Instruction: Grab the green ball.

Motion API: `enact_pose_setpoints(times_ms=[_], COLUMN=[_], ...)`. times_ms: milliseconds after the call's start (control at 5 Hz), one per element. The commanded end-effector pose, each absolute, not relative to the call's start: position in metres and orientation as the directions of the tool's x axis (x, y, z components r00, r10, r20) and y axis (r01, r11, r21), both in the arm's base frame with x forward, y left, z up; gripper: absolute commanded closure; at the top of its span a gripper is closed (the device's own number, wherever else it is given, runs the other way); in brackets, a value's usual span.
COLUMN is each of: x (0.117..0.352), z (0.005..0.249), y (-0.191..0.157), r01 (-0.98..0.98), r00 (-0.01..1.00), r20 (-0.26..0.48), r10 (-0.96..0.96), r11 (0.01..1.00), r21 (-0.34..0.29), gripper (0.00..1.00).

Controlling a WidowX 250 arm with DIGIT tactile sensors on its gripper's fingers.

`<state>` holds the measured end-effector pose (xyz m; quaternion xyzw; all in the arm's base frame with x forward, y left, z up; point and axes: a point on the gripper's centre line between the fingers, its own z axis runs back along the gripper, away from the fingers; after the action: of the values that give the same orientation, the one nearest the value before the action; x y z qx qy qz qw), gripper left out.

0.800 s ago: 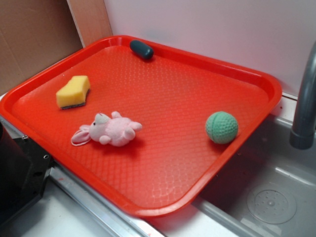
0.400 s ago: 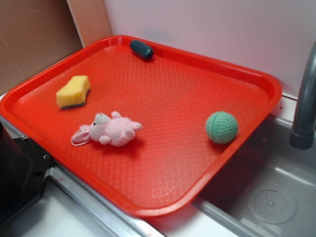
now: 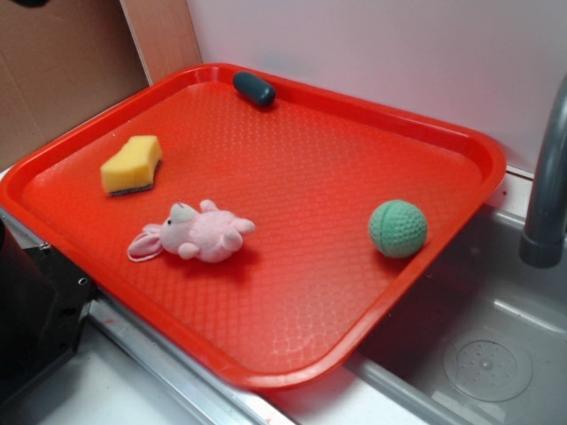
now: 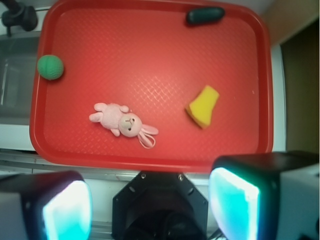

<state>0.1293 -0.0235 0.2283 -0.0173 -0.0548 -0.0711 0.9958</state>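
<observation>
My gripper should next travel to the green ball beside the sink-side edge of the red tray and then close around the ball's middle point(image 3: 398, 229) point(image 4: 50, 67).
The mint-green ball point(image 3: 398, 228) lies on the red tray point(image 3: 310, 168) near its right rim. In the wrist view the green ball point(image 4: 50, 67) sits at the tray's point(image 4: 150, 50) upper left. My gripper point(image 4: 150, 202) is open and empty, its two pale-padded fingers point(image 4: 67, 210) wide apart. It is high above the tray's near edge, over the black robot base point(image 4: 160, 205) and far from the ball. In the exterior view only a dark sliver shows at the top left corner.
On the tray are a pink plush rabbit point(image 3: 197, 233), a yellow sponge point(image 3: 132, 165) and a dark teal capsule point(image 3: 254, 88). A grey faucet point(image 3: 545, 195) and sink basin point(image 3: 487, 354) stand to the right. Cardboard is at the back left point(image 3: 62, 71).
A dark sliver has appeared at the top left corner of the exterior view. The ball and the other things on the tray have not moved.
</observation>
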Motion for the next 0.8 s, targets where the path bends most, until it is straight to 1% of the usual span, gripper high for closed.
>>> enact_pose_setpoints(times_ms=[0, 200, 400, 600], x=[0.164, 0.18, 0.193, 0.205], z=[0.218, 0.205, 0.188, 0.168], y=[-0.036, -0.045, -0.058, -0.072], r01=[0.47, 0.612, 0.762, 0.844], r00=[0.863, 0.765, 0.613, 0.498], r20=[0.224, 0.27, 0.322, 0.34], r10=[-0.453, -0.584, -0.721, -0.798], r11=[0.882, 0.79, 0.648, 0.535], r21=[-0.027, -0.025, 0.001, 0.02], gripper=[0.0, 0.0, 0.0, 0.0])
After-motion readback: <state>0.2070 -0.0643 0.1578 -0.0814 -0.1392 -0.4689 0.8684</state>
